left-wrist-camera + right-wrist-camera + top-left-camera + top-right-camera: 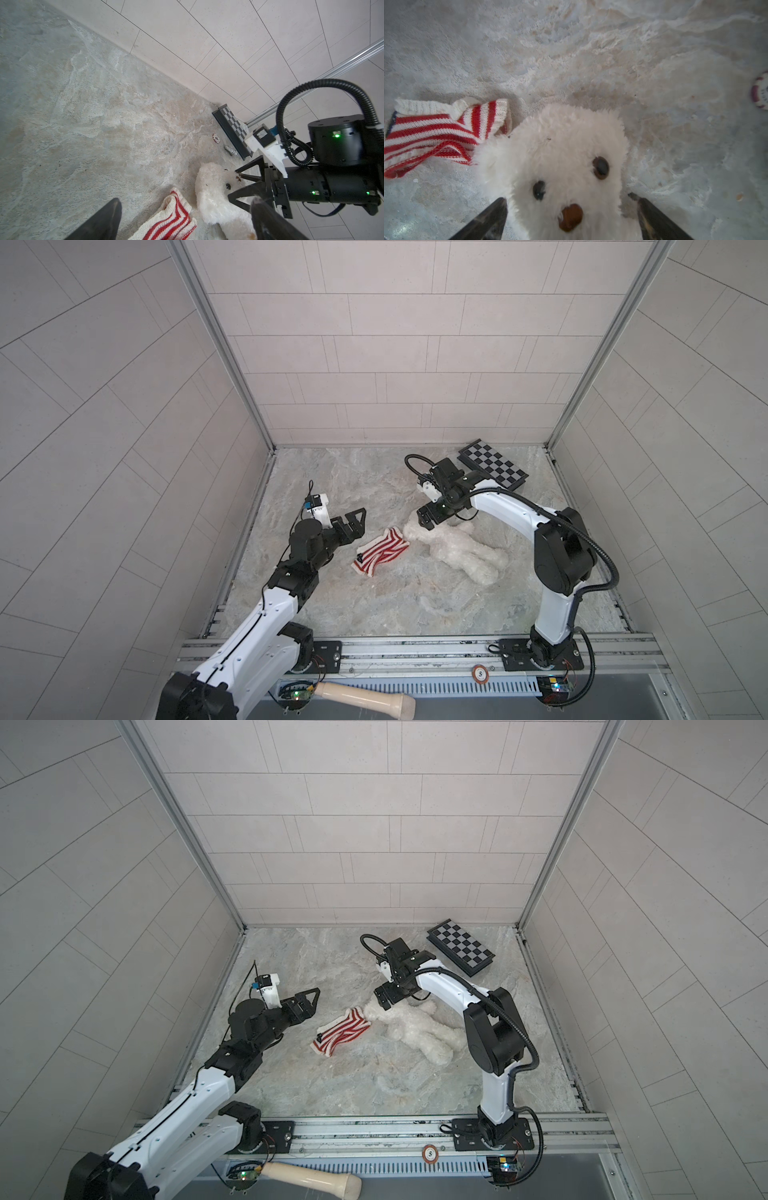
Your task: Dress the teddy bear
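My left gripper is going to close on the middle fold (377,553) of the red-and-white striped garment, beside the head of the teddy bear.
The teddy bear (461,549) (415,1029), white and fluffy, lies on its back on the marbled table, head toward the middle. A red-and-white striped knit garment (382,551) (340,1032) lies crumpled against its head. My right gripper (426,523) (382,1001) hangs open over the bear's face. In the right wrist view its fingers stand on either side of the muzzle (568,198), not pinching the bear (560,145). My left gripper (353,529) (309,1003) is open and empty, left of the garment (170,220) and above the table.
A folded checkerboard (492,464) (461,948) lies at the back right. A poker chip (216,138) (761,91) and a small metal piece (230,150) sit between it and the bear. Tiled walls enclose three sides. A beige handle (365,697) lies beyond the front rail.
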{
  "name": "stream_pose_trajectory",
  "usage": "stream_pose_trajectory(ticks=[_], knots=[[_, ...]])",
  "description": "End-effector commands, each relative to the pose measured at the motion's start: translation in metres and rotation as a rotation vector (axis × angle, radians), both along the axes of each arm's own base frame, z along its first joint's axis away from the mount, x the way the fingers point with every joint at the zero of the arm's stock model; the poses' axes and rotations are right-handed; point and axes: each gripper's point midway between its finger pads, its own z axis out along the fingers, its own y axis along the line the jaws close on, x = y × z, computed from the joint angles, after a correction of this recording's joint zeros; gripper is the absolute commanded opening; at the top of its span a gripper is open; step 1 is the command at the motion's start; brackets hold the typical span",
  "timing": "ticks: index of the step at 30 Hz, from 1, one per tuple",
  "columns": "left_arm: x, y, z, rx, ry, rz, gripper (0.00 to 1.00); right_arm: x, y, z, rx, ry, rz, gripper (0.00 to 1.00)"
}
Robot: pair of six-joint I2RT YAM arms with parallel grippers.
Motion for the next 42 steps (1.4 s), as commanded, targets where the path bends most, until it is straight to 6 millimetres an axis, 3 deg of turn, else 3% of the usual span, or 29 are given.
stream_pose_trajectory(ticks=[1, 8, 13, 21, 22, 25, 26, 33, 42], knots=[[0.002, 0.000, 0.012, -0.012, -0.037, -0.004, 1.00, -0.010, 0.006, -0.011, 0.011, 0.040, 0.051, 1.00], [0.002, 0.006, 0.000, 0.009, -0.013, 0.029, 1.00, -0.022, -0.002, -0.038, -0.044, 0.040, 0.045, 0.99], [0.004, 0.005, -0.003, 0.012, -0.004, 0.025, 1.00, -0.030, -0.004, -0.042, -0.114, -0.028, 0.069, 0.94], [0.005, 0.008, -0.009, 0.092, 0.023, 0.021, 1.00, -0.035, 0.000, -0.035, -0.108, -0.119, 0.080, 0.66], [0.004, 0.008, -0.012, 0.114, 0.042, 0.015, 1.00, -0.037, 0.000, -0.033, -0.100, -0.130, 0.082, 0.69], [0.003, 0.005, -0.021, 0.135, 0.078, -0.010, 1.00, -0.040, -0.003, -0.029, -0.121, -0.169, 0.085, 0.96], [0.003, 0.003, -0.023, 0.129, 0.085, -0.017, 1.00, -0.041, -0.005, -0.028, -0.130, -0.184, 0.092, 0.99], [0.005, 0.000, -0.033, 0.083, 0.113, -0.011, 1.00, -0.040, -0.004, -0.013, -0.130, -0.271, 0.106, 0.99], [0.005, 0.004, -0.033, 0.180, 0.172, -0.015, 1.00, -0.045, -0.002, -0.039, -0.168, -0.244, 0.134, 0.90]])
